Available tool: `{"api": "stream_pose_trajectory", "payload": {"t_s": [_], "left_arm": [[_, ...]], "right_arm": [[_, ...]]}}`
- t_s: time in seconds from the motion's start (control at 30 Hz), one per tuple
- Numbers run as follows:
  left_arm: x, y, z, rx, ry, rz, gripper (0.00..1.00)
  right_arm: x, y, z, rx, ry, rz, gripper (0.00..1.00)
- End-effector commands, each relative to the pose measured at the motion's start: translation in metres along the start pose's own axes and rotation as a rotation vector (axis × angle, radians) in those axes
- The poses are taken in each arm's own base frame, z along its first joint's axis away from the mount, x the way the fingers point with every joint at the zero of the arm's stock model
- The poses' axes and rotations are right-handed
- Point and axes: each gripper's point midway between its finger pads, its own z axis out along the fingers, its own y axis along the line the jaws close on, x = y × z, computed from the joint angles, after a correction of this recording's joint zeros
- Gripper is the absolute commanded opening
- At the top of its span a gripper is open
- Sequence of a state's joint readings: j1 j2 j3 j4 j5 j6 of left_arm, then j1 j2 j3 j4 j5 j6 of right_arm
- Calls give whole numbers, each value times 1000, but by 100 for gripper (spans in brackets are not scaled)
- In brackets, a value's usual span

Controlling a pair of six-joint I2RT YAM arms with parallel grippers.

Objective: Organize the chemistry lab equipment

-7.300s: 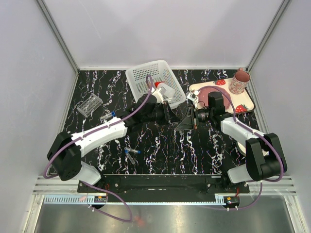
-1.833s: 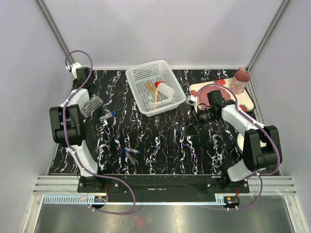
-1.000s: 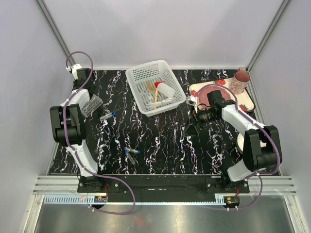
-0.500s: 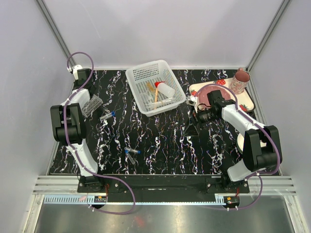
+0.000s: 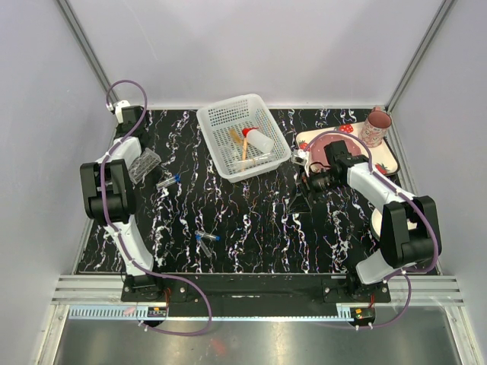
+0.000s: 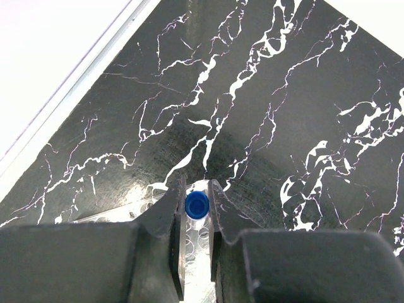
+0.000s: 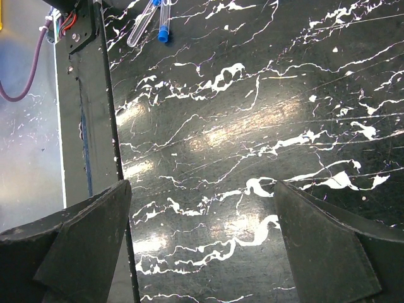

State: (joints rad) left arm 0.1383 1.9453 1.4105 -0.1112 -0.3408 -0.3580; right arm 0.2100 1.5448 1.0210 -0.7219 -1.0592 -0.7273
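My left gripper will let go of the blue-capped tube, and it will go in the far corner hole of the clear tube rack (image 5: pixel 146 151) (image 6: pixel 197 207).
In the left wrist view my left gripper (image 6: pixel 197 185) is shut on a small clear tube with a blue cap (image 6: pixel 197 205). It holds the tube upright over the clear tube rack (image 6: pixel 189 265). From above, the rack (image 5: pixel 144 165) lies at the far left under that arm. More blue-capped tubes lie loose beside the rack (image 5: pixel 169 181) and near the front (image 5: pixel 205 240). The red-capped squeeze bottle (image 5: pixel 259 141) and thin orange sticks (image 5: pixel 240 144) lie in the white basket (image 5: pixel 221 118). My right gripper (image 7: pixel 202 246) hangs open and empty over bare table, right of the basket (image 5: pixel 303 186).
A strawberry-print tray (image 5: pixel 386 158) with a pink mug (image 5: pixel 375 127) stands at the back right, just behind my right arm. The left wall and table edge (image 6: pixel 82 69) run close to my left gripper. Two loose tubes (image 7: pixel 154 19) show at the top of the right wrist view.
Since the earliest frame my left arm has swung from the basket to the far left, and the bottle still lies in the basket. Over the last second almost nothing moved.
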Motion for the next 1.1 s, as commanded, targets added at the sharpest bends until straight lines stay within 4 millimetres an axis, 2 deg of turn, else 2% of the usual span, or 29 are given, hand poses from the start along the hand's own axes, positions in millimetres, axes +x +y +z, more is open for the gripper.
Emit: {"api": "stream_pose_trajectory", "payload": {"t_s": [0.0, 0.5, 1.07], "left_arm": [[-23, -11, 1, 29, -55, -12, 8], [-20, -7, -2, 23, -56, 30, 8], [-21, -19, -1, 59, -63, 77, 9]], "right_arm": [[-13, -2, -3, -6, -23, -43, 100], [-13, -2, -4, -5, -20, -45, 99], [-13, -2, -4, -4, -18, -45, 100]]}}
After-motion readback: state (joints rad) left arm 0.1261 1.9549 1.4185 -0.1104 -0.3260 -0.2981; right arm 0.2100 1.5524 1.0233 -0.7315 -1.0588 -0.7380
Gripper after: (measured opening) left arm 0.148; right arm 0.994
